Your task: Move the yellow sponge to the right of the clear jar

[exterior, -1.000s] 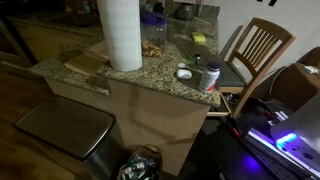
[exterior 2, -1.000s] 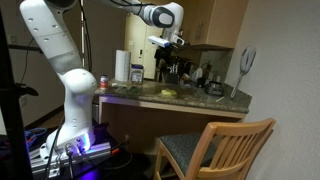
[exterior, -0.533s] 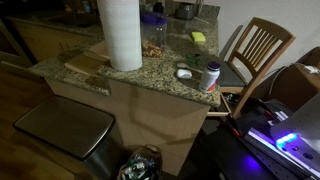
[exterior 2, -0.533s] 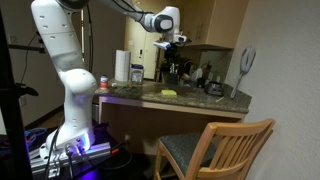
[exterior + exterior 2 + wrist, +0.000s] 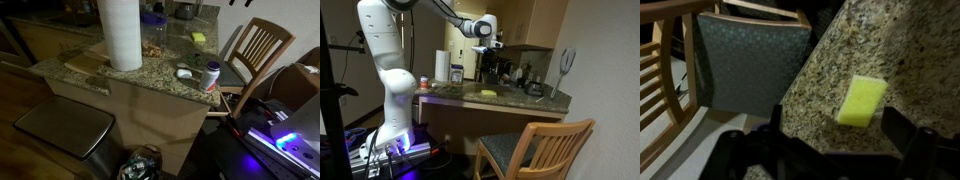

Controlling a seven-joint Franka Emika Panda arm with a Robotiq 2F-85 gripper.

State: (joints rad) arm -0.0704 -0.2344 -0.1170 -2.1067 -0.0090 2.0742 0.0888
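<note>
The robot's gripper needs to next move down to the long sides of the yellow sponge (image 5: 198,38) (image 5: 860,104) and close there, across the sponge's narrow width.
The yellow sponge (image 5: 198,38) lies flat on the granite counter (image 5: 110,78) near its far edge; it also shows in the other exterior view (image 5: 489,93). The clear jar (image 5: 153,48) with brownish contents stands beside the paper-towel roll, apart from the sponge. My gripper (image 5: 490,41) hangs high above the counter, over the sponge. In the wrist view the sponge (image 5: 862,100) lies below and between my two dark fingers (image 5: 838,132), which are spread wide and hold nothing.
A tall white paper-towel roll (image 5: 120,35) stands beside a wooden board. The jar has a purple lid. A white bottle with a red label (image 5: 210,77) and a small white dish (image 5: 184,73) sit near the counter's corner. A wooden chair (image 5: 258,50) stands beside the counter.
The arm's wrist has shifted slightly left and lower above the counter. The sponge and jar have not moved.
</note>
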